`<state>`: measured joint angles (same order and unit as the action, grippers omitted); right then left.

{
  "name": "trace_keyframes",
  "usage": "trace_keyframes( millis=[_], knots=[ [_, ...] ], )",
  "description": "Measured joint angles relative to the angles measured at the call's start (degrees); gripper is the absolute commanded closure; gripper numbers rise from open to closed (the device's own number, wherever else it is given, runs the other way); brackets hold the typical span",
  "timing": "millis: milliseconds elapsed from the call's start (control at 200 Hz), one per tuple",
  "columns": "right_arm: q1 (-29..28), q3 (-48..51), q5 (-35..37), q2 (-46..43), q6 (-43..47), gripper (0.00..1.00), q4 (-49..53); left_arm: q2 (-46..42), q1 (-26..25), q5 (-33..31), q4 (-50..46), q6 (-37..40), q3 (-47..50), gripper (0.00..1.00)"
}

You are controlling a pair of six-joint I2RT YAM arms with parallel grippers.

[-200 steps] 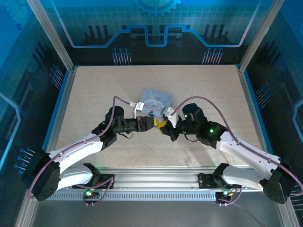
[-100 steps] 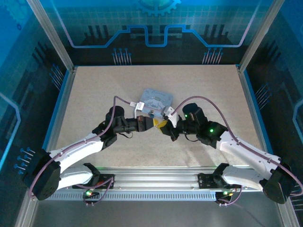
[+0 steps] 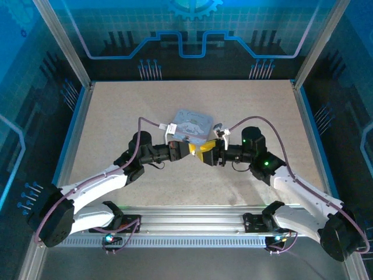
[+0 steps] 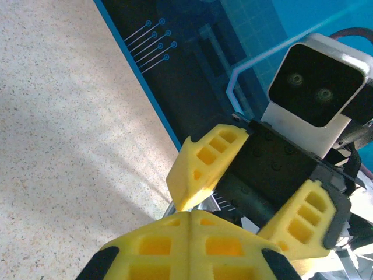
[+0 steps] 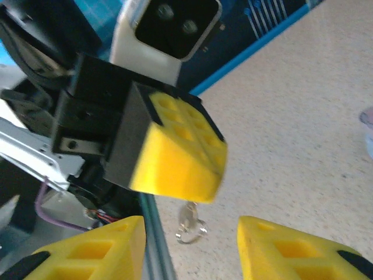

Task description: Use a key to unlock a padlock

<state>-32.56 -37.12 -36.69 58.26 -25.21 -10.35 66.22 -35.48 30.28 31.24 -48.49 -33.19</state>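
Observation:
My right gripper should close on the key's ring end (image 5: 191,231) and take the key over, because my left gripper's fingers cover its blade and the blade must be free for the padlock.
My left gripper (image 3: 196,150) is shut, its yellow fingers (image 4: 192,242) pressed flat together. A tiny silvery key (image 5: 190,220) on a small ring hangs from their tips, which show at the top of the right wrist view. The key's metal (image 4: 207,203) also pokes out past the tips in the left wrist view. My right gripper (image 3: 208,156) faces the left one tip to tip and stands open. Its two yellow fingers (image 5: 93,251) stand either side of the hanging key without touching it. The padlock is hidden.
A pale lavender-blue tin box (image 3: 193,124) with a cartoon lid lies just behind the two grippers on the speckled table (image 3: 116,116). Blue rails (image 3: 72,134) run along the left and right edges, with a dark wall at the back.
The right gripper has opened and its wrist has swung out to the right. The left arm has stayed in place. The tin box has stayed still.

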Motion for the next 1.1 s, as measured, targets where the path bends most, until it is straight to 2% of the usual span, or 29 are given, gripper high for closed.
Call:
trace_keyframes(
  millis=[140,445,855,1101],
  knots=[
    [-0.02,0.02,-2.6,1.92,-4.72,0.54,-4.81,-0.07,-0.07,-0.48,0.63,-0.02,0.02,1.0],
    [-0.22,0.02,-3.48,4.92,-7.3,0.54,-5.88,-0.26,-0.26,-0.94,0.79,0.0,0.02,1.0],
    [-0.92,0.44,-3.65,6.1,-8.02,0.65,-6.49,-0.26,-0.26,-1.57,0.72,0.42,0.02,1.0],
    [-1.25,0.44,-3.87,6.49,-8.24,0.75,-6.86,-0.26,-0.26,-2.43,0.55,0.44,0.02,1.0]
  ],
)
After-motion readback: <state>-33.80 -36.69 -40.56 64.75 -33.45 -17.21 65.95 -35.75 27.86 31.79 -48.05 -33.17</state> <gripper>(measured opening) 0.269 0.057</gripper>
